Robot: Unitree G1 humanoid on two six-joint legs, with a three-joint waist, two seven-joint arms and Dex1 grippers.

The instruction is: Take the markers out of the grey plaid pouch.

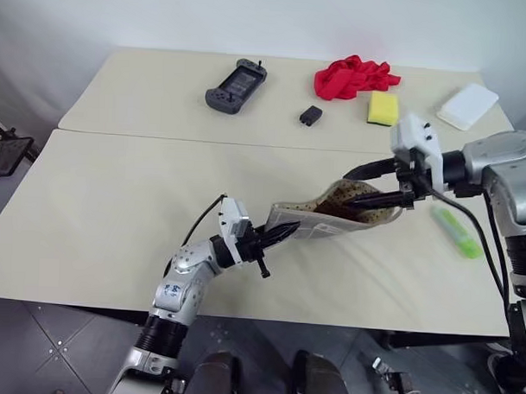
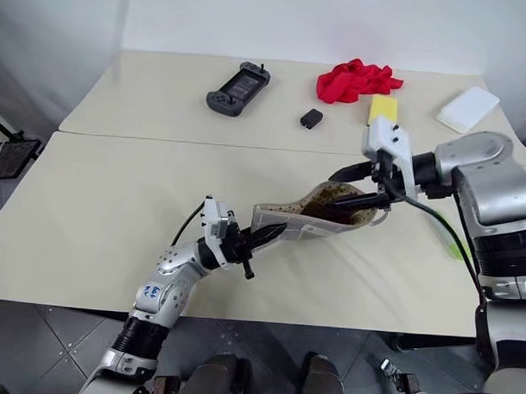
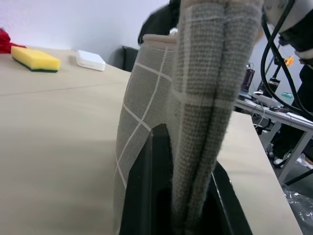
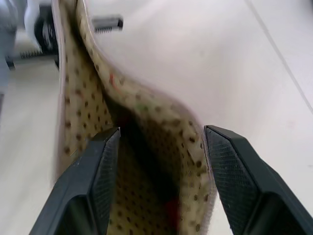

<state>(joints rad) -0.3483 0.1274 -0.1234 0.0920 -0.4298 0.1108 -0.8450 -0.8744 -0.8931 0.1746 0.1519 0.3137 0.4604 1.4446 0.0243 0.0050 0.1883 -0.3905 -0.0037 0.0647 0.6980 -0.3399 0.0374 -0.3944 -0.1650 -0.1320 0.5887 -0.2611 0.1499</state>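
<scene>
The pouch's side is between my right gripper's fingers, with one finger outside it, so next I bring both fingers into the pouch's opening and close on the dark marker inside (image 4: pixel 150 159).
The grey plaid pouch (image 1: pixel 307 221) is held lifted over the front table, its mouth gaping towards my right arm and showing the tan dotted lining (image 4: pixel 146 147). My left gripper (image 1: pixel 275 235) is shut on the pouch's closed end, the fabric pinched between its fingers (image 3: pixel 146 196). My right gripper (image 1: pixel 360 185) is open at the pouch's mouth. One of its fingers (image 4: pixel 93 181) is inside against the lining, and the other stands outside the wall. A reddish spot (image 4: pixel 172 210) shows deep inside; I cannot tell what it is. A pale green marker (image 1: pixel 456 231) lies on the table under my right arm.
On the far table lie a black game controller (image 1: pixel 237 85), a small black box (image 1: pixel 311 116), a red cloth (image 1: pixel 354 76), a yellow sponge (image 1: pixel 383 108) and a white box (image 1: pixel 467 106). A seam (image 1: pixel 161 138) divides the two tables.
</scene>
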